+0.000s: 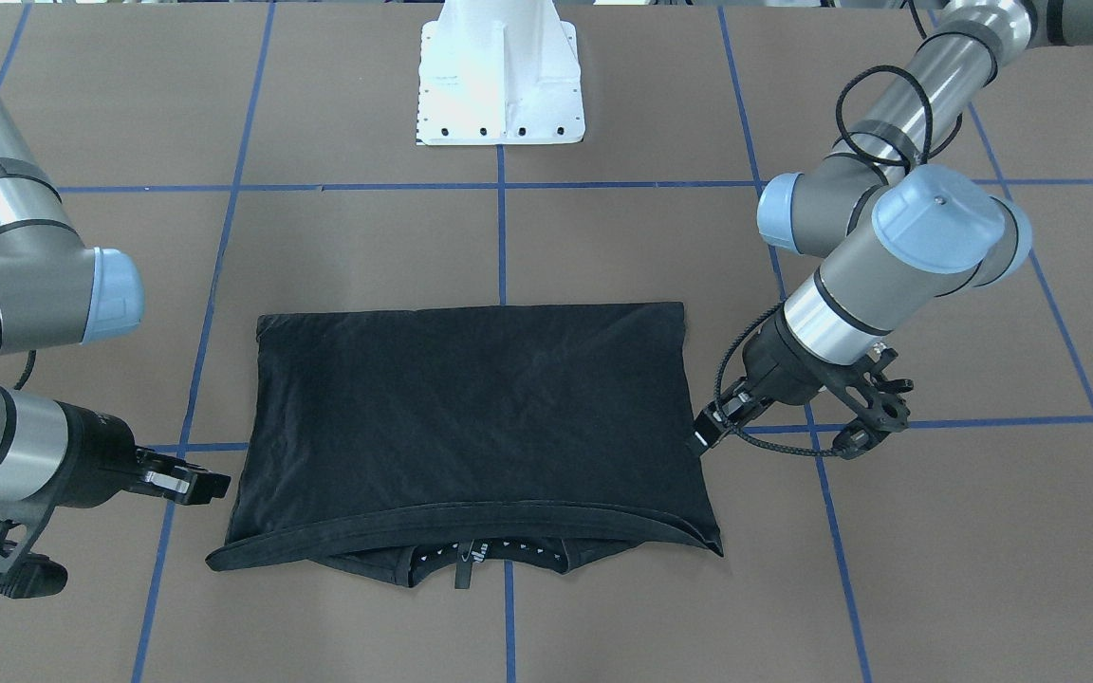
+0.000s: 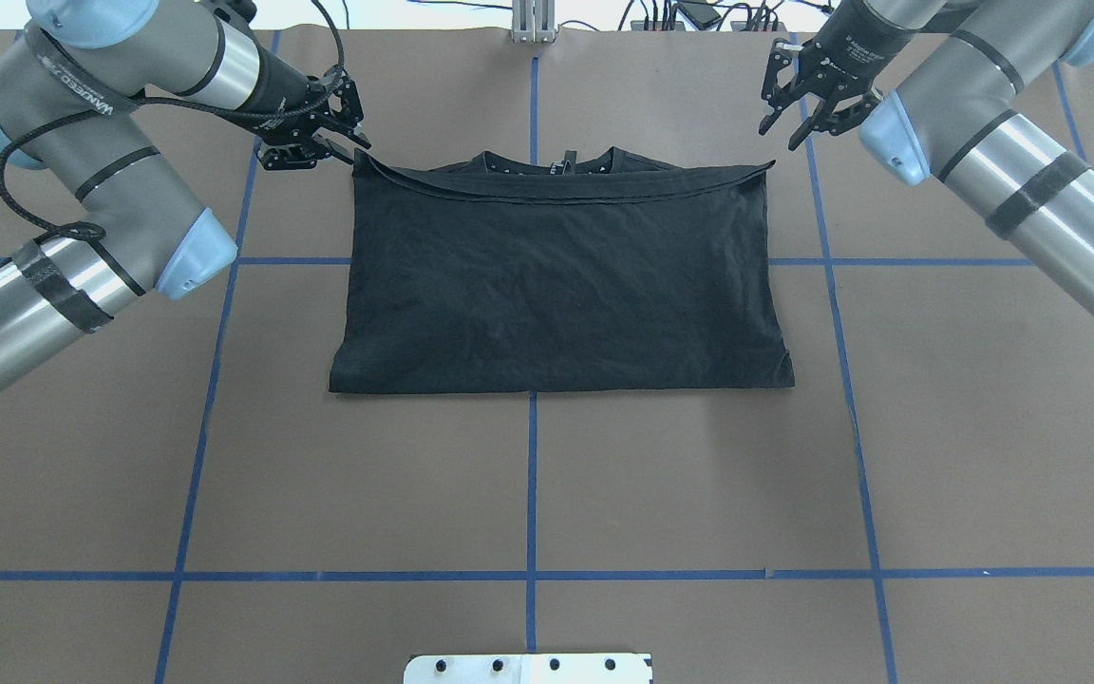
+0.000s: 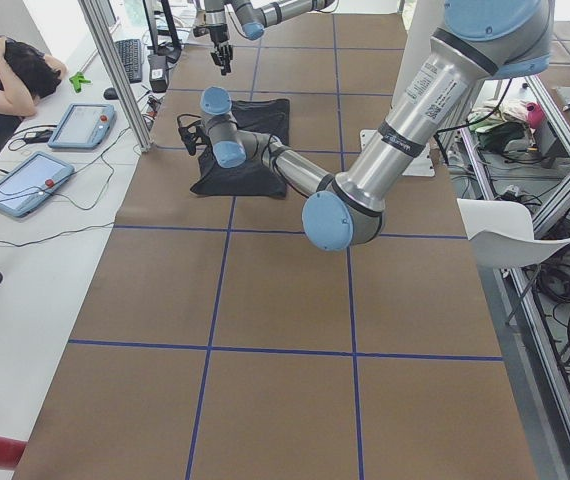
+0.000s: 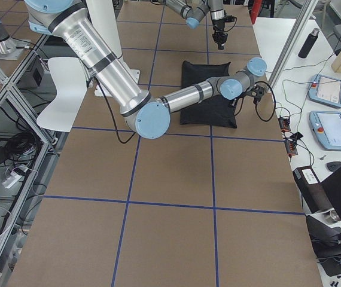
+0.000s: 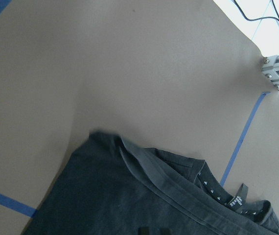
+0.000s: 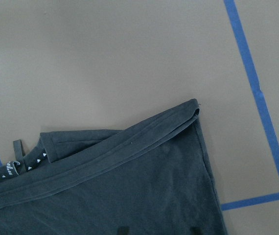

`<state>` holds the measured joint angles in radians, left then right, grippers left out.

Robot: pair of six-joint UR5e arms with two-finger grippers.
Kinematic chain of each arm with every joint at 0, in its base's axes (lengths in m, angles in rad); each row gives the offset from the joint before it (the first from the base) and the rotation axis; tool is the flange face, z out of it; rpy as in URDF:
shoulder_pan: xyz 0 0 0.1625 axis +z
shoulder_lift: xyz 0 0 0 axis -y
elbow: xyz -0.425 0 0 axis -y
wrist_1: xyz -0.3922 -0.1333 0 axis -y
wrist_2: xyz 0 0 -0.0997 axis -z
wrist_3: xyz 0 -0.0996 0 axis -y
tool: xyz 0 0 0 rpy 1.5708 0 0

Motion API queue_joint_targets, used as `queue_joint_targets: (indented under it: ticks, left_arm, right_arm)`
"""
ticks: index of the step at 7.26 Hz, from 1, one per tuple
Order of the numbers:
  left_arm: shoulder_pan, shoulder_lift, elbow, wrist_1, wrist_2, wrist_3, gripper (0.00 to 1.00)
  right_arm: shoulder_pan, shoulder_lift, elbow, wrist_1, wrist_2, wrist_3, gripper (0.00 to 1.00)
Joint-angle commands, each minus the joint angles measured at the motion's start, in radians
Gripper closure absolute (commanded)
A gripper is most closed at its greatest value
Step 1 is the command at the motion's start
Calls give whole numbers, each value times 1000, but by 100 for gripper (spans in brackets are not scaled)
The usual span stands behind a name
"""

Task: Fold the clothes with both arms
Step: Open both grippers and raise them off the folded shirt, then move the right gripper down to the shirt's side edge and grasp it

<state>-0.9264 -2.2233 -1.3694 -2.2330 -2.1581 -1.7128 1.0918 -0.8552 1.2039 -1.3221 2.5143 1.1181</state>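
Observation:
Next, I close my right gripper on the near corner [image 1: 270, 323] of the black T-shirt, on its own side, at the edge facing the white pedestal.
The black T-shirt [image 1: 471, 417] lies folded in half on the brown table, plain side up [image 2: 556, 275]. Its collar [image 2: 566, 163] peeks out along the edge far from the robot. My left gripper [image 2: 357, 147] hovers at the shirt's far left corner, and its fingers taper to a point [image 1: 706, 432] with no cloth seen between them. In the left wrist view that corner [image 5: 98, 137] lies flat. My right gripper [image 2: 782, 128] hangs open just off the far right corner [image 6: 193, 105], holding nothing.
The white pedestal [image 1: 499, 76] stands behind the shirt. Blue tape lines [image 2: 533, 475] grid the brown tabletop. Past the table's edge there is a person [image 3: 5, 75] at a desk with tablets [image 3: 25, 180]. A white chair [image 4: 63, 89] sits behind the robot.

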Motion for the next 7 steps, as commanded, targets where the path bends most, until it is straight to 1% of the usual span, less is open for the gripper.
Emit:
queue_joint_targets:
  ticks: [1, 2, 3, 4, 5, 6, 7]
  left_arm:
    - [-5, 4, -7, 4, -2, 10, 0]
    - [-8, 5, -41, 12, -2, 10, 0]
    - [-8, 8, -80, 41, -2, 9, 0]
    - [-8, 8, -98, 64, -2, 9, 0]
    - [-8, 8, -115, 73, 0, 9, 0]
    - [-8, 8, -134, 93, 0, 9, 0]
    - [-6, 8, -151, 111, 0, 9, 0]
  right_arm:
    - [0, -17, 20, 4, 0, -9, 1]
    - [-6, -56, 84, 4, -3, 5, 1]
    - [-26, -133, 174, 3, -8, 9, 1]
    - [-83, -212, 247, 6, -59, 8, 1]
    - [-174, -267, 297, 7, -140, 6, 1]
    - [-223, -272, 301, 7, -175, 8, 1]
    - [-252, -300, 336, 6, -178, 8, 1]
